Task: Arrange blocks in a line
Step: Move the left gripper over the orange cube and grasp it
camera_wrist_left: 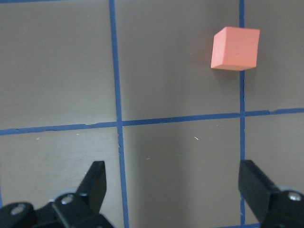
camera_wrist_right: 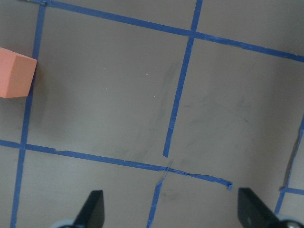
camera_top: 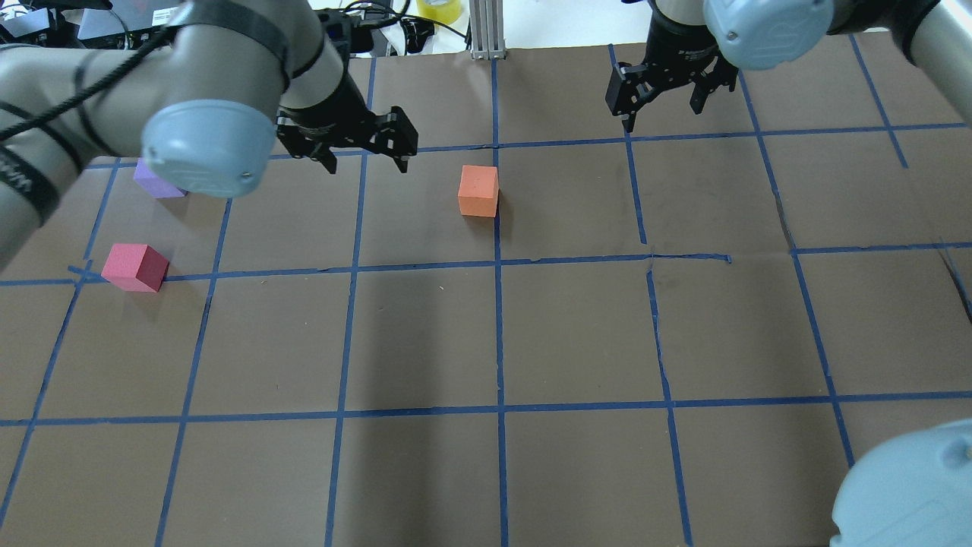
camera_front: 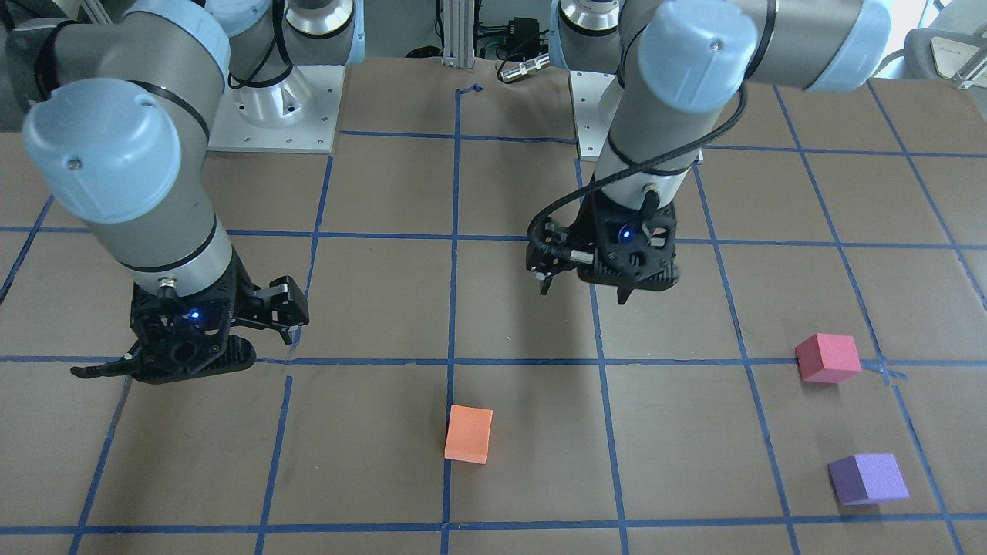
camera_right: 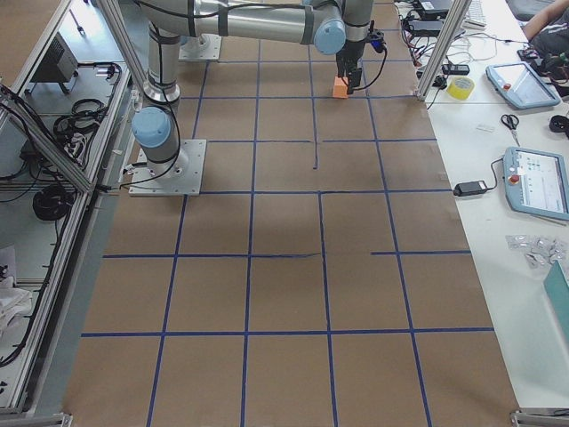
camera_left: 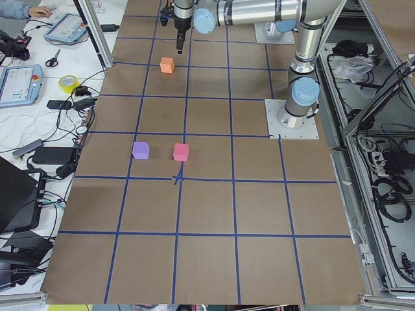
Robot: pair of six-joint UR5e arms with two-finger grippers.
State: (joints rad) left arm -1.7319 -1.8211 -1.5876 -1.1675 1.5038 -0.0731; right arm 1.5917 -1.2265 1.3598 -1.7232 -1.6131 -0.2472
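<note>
The orange block lies apart from the purple and pinkish-red blocks, so my left gripper will close on its opposite sides [camera_front: 469, 435] [camera_wrist_left: 235, 48].
The orange block [camera_top: 478, 191] sits on a blue tape line near the table's middle; it also shows in the front view [camera_front: 469, 434] and in both wrist views [camera_wrist_left: 236, 48] [camera_wrist_right: 16, 72]. The pinkish-red block [camera_top: 135, 267] and the purple block [camera_top: 157, 182] lie far to the left, the purple one partly hidden behind my left arm. Both show whole in the front view [camera_front: 828, 358] [camera_front: 867, 478]. My left gripper [camera_top: 367, 158] is open and empty above the table, left of the orange block. My right gripper [camera_top: 662, 112] is open and empty, far right of the orange block.
Brown table [camera_top: 577, 334] with a blue tape grid. The arms' base plates [camera_front: 274, 116] stand at the robot's edge. A yellow tape roll [camera_top: 440, 9] and cables lie beyond the far edge. Tablets and tools lie on side benches [camera_right: 533, 178].
</note>
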